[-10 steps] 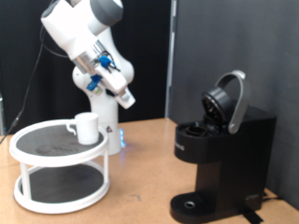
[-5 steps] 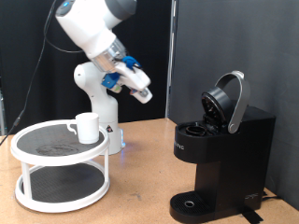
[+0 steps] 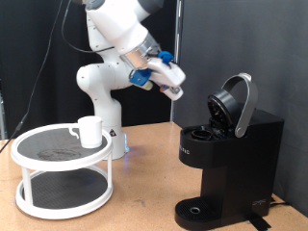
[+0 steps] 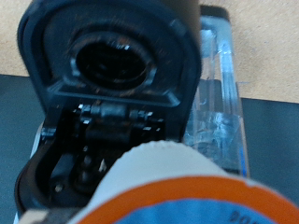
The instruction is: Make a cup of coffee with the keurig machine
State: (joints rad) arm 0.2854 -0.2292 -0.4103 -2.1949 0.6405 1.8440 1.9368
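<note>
The white coffee pod, now held in front of the chamber, will be let go by my gripper in the open pod chamber (image 3: 203, 133) (image 4: 82, 175) that sits under the raised lid of the keurig machine.
The keurig machine (image 3: 231, 159) stands at the exterior view's right with its lid (image 3: 237, 102) raised and the pod chamber open. My gripper (image 3: 178, 89) hangs in the air to the exterior view's left of the lid and a little above the chamber. In the wrist view a white coffee pod (image 4: 177, 187) with an orange band fills the foreground, held in front of the open lid (image 4: 112, 61) and chamber (image 4: 89, 159). The cup (image 3: 89, 131) stands on the upper shelf of a round stand, far from the gripper.
The white two-tier round stand (image 3: 58, 183) with dark mesh shelves sits at the exterior view's left on the wooden table. My arm's white base (image 3: 101, 96) stands behind it. A black curtain backs the scene. The machine's drip base (image 3: 197, 212) holds nothing.
My arm has swung from above the stand towards the exterior view's right, bringing the gripper close to the machine's open lid. The cup and the machine have not moved.
</note>
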